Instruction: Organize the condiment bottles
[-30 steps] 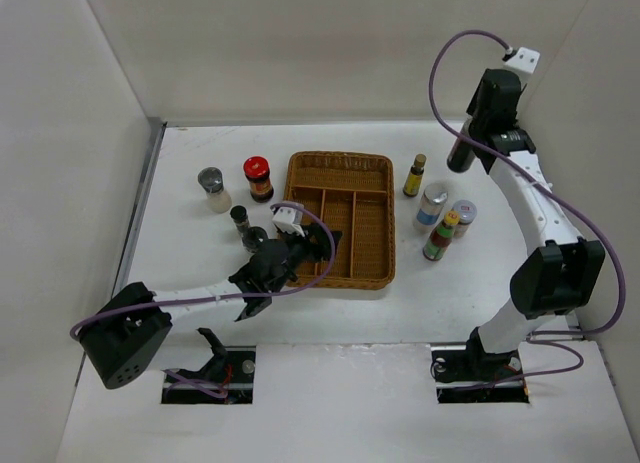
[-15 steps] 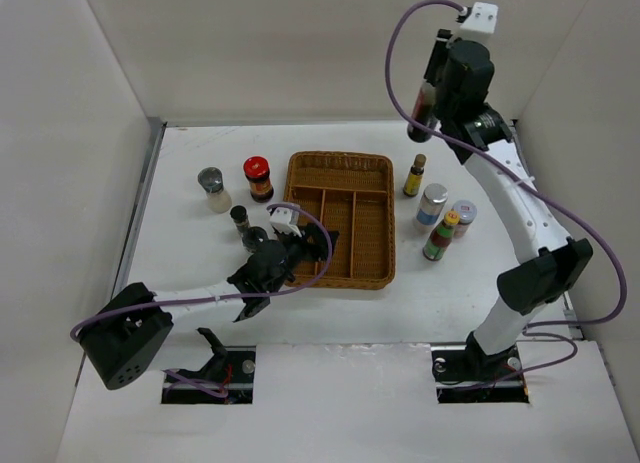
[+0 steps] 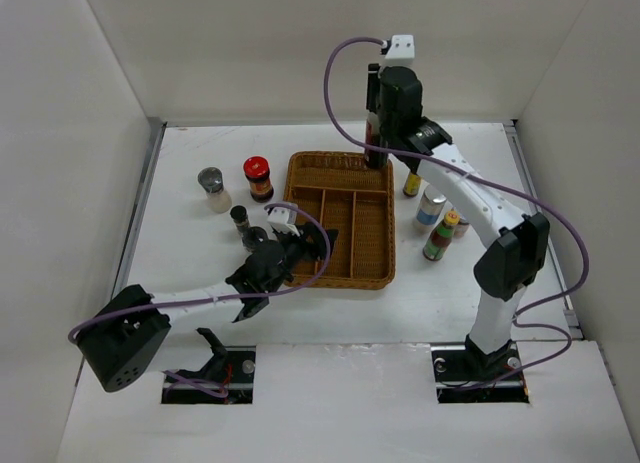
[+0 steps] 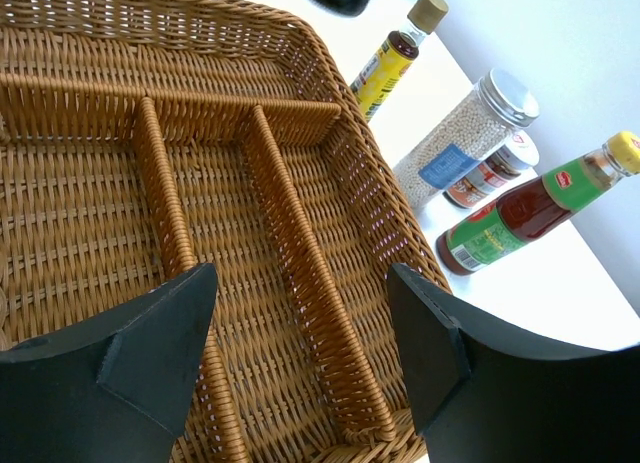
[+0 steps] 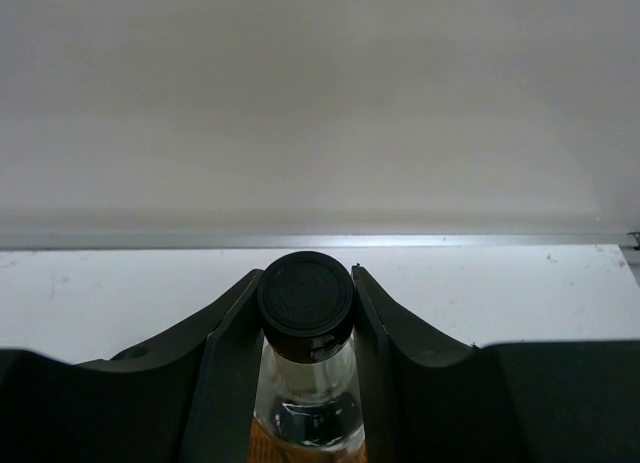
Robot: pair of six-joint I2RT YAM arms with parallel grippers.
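The robot's right gripper needs to release the black-capped clear bottle in the wicker tray's back compartment (image 3: 365,178), toward the yellow-labelled bottle.
My right gripper (image 3: 377,91) is shut on the neck of a black-capped clear bottle (image 3: 376,143) and holds it upright above the back edge of the wicker tray (image 3: 340,165). In the right wrist view the fingers (image 5: 232,328) clamp the bottle's cap (image 5: 306,303). My left gripper (image 3: 311,247) is open and empty over the tray's front left part, its jaws wide apart above the dividers (image 4: 300,293). A silver-capped shaker (image 3: 212,188), a red-lidded dark jar (image 3: 258,178) and two small dark-capped bottles (image 3: 240,218) stand left of the tray.
Right of the tray stand a slim yellow-labelled bottle (image 4: 392,63), a silver-capped shaker (image 4: 468,135), a small red-labelled jar (image 4: 488,179) and a yellow-capped red sauce bottle (image 4: 535,205). The tray's compartments (image 4: 90,213) hold nothing in view. White walls enclose the table.
My right arm has swung left from the back right corner, carrying the black-capped bottle to above the tray's back edge. The left arm has barely moved.
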